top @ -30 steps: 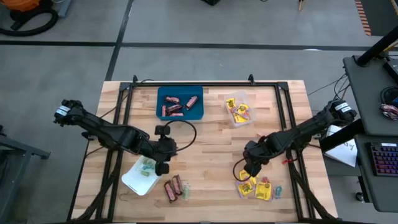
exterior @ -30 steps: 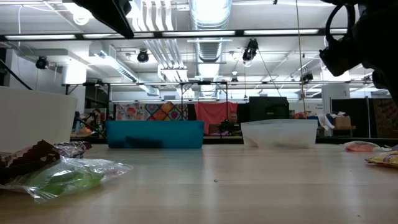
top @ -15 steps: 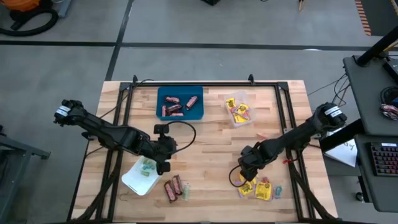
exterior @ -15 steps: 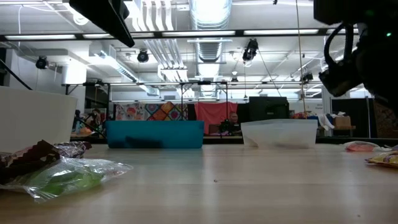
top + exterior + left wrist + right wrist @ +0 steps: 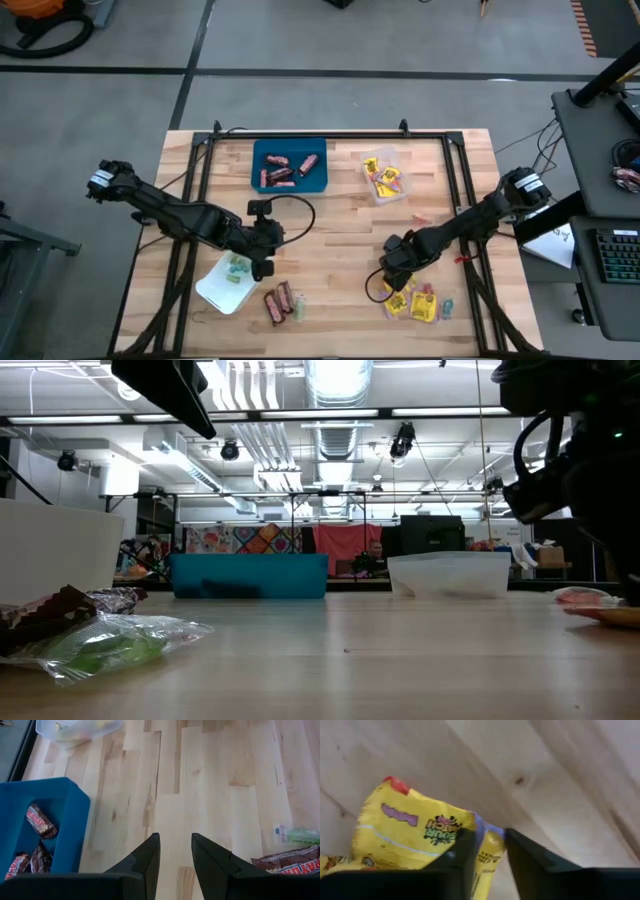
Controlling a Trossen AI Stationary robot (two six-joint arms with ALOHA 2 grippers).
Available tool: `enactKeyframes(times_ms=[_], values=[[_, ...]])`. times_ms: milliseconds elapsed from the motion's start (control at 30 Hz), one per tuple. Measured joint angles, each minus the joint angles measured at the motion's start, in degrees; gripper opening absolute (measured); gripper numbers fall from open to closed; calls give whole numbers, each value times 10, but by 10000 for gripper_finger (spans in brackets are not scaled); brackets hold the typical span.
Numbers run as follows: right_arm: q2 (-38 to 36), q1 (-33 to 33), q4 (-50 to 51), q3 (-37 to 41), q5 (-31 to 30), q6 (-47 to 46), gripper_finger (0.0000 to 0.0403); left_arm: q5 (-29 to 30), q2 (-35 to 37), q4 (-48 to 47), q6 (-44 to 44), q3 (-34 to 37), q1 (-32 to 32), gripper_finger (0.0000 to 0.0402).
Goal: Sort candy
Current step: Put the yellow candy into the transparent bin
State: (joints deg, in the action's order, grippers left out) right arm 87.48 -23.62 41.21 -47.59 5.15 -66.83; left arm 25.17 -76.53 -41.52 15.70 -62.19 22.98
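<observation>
The yellow packet's purple edge is all that is between my right gripper's fingers, so I should open them and grip farther in, by the packet's logo (image 5: 442, 829), before I lift it.
Brown-red bars lie in the blue tray (image 5: 310, 180), yellow packets in the clear tray (image 5: 372, 190), and pastel sweets on the white tray (image 5: 212, 290). Loose on the wood lie two brown-red bars (image 5: 278, 302), a green sweet (image 5: 299, 308), a heap of yellow packets (image 5: 412, 304) and pastel sweets (image 5: 446, 306). My right gripper (image 5: 392, 284) points down at the left end of that heap, shut on a yellow packet (image 5: 415, 835). My left gripper (image 5: 262, 267) hovers open by the white tray's right edge, with nothing between its fingers (image 5: 150, 850). My right gripper has the yellow packet's edge (image 5: 489, 851) between its two open fingers (image 5: 465, 855). They come from above, pointing down. The rest of the packet lies flat on the wood and on another packet beside it.
A black frame (image 5: 330, 136) runs along the table's far edge and down both sides. Bare wood (image 5: 340, 240) stretches between the two grippers and in front of the far trays. In the low view the green sweet (image 5: 105, 648) and the bars (image 5: 50, 610) lie near the camera.
My right gripper has sunk toward the table and drifted toward the near left, down onto the left end of the loose yellow packets. My left arm has kept still.
</observation>
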Motion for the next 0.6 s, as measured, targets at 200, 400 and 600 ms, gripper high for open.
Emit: enactKeyframes(times_ms=[200,400,600], values=[[-14,0,0,0,-11,-1,15,0,0,0,0,1,0,96],[-39,0,1,0,-20,-2,12,0,0,0,0,1,0,96],[-81,0,2,0,-71,-1,12,0,0,0,0,1,0,96]])
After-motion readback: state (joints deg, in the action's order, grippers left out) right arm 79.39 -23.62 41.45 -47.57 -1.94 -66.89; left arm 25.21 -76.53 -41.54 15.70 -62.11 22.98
